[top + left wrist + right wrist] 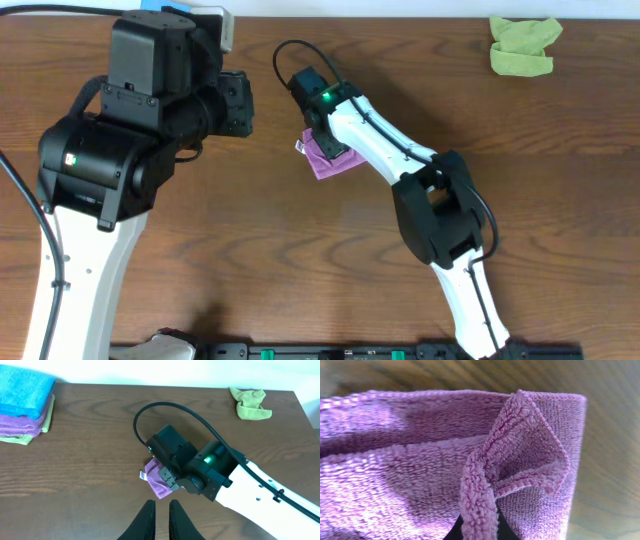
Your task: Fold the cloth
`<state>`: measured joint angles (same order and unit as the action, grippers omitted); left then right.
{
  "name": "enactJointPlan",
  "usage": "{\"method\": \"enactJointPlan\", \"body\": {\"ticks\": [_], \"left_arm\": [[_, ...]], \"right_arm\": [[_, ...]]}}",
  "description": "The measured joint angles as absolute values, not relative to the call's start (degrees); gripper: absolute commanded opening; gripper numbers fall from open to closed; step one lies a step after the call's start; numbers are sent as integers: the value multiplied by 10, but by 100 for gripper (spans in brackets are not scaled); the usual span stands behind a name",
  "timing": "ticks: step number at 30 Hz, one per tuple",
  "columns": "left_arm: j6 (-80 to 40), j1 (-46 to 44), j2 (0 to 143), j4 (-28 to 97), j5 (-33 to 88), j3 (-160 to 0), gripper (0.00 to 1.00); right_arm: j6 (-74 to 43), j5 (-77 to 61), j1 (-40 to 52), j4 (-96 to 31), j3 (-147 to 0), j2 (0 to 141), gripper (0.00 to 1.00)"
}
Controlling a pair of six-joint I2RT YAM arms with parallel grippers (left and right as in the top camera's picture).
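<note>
I need to release the purple cloth, now bunched at the table's middle, with my right gripper on the bare wood (299, 173) just below its white tag, toward my left gripper.
The purple cloth (322, 160) lies bunched small at the table's middle, its white tag (142, 475) at the left edge. My right gripper (331, 148) is down on the cloth and shut on it. In the right wrist view a folded hem of the cloth (479, 505) stands pinched between the dark fingertips of the right gripper (479, 532). In the left wrist view the cloth (156, 482) shows partly under the right gripper (167, 480). My left gripper (161, 506) hangs a short way left of the cloth, open, with nothing between its fingers.
A crumpled lime-green cloth (523, 45) lies at the far right corner. In the left wrist view a stack of folded cloths (25, 405), blue on top, sits at the far left. The right arm's white link (385, 140) slants across the table's middle.
</note>
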<state>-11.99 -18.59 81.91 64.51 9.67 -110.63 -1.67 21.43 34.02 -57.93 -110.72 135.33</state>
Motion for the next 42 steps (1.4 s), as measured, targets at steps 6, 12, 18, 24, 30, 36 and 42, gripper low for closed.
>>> {"method": "enactJointPlan", "body": {"ticks": [6, 12, 18, 24, 30, 36, 42], "left_arm": [[-120, -186, 819, 645, 97, -1106, 12], [-120, -186, 819, 645, 97, -1106, 12], [-120, -186, 819, 645, 97, -1106, 12], [-120, -186, 819, 634, 102, -1106, 12], [-120, -186, 819, 628, 103, -1106, 12], [-118, -186, 819, 628, 103, -1106, 12], [-118, -186, 819, 628, 103, -1106, 12]], "right_arm": [[-22, 190, 364, -580, -1107, 1353, 1], [-24, 196, 379, -603, -1117, 1353, 1], [-24, 244, 379, -623, -1147, 1353, 1], [-24, 272, 381, -632, -1147, 1353, 1], [-14, 304, 409, -630, -1147, 1353, 1], [10, 328, 446, -624, -1147, 1353, 1], [22, 327, 460, -636, -1147, 1353, 1]]}}
